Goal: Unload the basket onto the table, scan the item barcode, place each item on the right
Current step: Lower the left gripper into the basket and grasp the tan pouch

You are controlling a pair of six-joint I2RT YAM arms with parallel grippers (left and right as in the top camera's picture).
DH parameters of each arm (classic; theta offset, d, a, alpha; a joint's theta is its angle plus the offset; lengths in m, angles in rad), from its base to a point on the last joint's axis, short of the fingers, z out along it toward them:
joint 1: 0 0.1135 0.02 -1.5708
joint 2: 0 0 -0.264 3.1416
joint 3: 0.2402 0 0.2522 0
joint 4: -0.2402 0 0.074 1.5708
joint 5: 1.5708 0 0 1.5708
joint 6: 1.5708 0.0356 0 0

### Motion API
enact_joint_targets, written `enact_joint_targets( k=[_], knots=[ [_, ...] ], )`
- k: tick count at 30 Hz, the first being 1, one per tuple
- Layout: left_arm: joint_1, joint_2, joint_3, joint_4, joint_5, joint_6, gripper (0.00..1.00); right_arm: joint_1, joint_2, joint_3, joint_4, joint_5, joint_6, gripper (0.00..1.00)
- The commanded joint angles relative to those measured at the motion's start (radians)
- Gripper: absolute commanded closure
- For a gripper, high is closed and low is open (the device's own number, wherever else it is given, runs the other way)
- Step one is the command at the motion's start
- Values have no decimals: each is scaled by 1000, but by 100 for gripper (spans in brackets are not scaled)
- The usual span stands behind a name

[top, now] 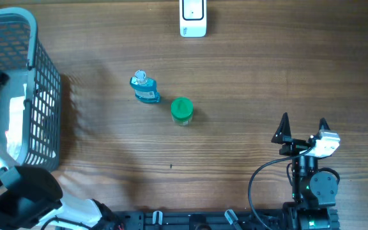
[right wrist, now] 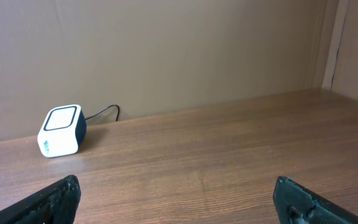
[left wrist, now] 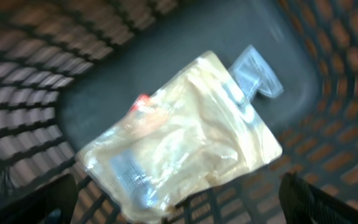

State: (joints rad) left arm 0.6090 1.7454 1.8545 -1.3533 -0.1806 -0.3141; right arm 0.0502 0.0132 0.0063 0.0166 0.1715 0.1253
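Observation:
My left gripper will grab the long edge (top: 18, 121) (left wrist: 211, 167) of the clear plastic pouch, the edge next to the side of the mesh basket and opposite the red spot.
In the left wrist view a clear plastic pouch (left wrist: 179, 137) with a pale item inside lies on the grey floor of a mesh basket (left wrist: 17, 81). My left gripper (left wrist: 179, 205) hangs open just above the pouch's near edge, its two dark fingertips (left wrist: 42, 199) wide apart and touching nothing. A white barcode scanner (top: 193, 18) stands at the table's far edge and also shows in the right wrist view as a small white scanner (right wrist: 61, 130). Near the front right, my right gripper (top: 303, 121) is open and empty, as the gripper (right wrist: 182, 202) also appears from its own wrist.
The grey basket (top: 43, 96) takes up the table's left side, with the left arm reaching down into it. A small blue bottle (top: 145, 88) and a green-lidded jar (top: 182, 110) stand mid-table. A brown wall (right wrist: 179, 56) rises behind the scanner.

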Motion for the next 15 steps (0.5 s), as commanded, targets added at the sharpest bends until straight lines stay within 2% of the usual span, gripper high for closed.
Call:
enact_joint_targets(
  k=[1,7,15],
  knots=[
    [4,16,-160,68,174,242,0,-3,-4,-1,5,-16,-18,0],
    [4,16,-374,160,180,338,0,-3,-4,-1,5,-16,-18,0],
    [4,16,-385,122,175,455,0,-3,-4,-1,5,-16,-18,0]
  ],
)
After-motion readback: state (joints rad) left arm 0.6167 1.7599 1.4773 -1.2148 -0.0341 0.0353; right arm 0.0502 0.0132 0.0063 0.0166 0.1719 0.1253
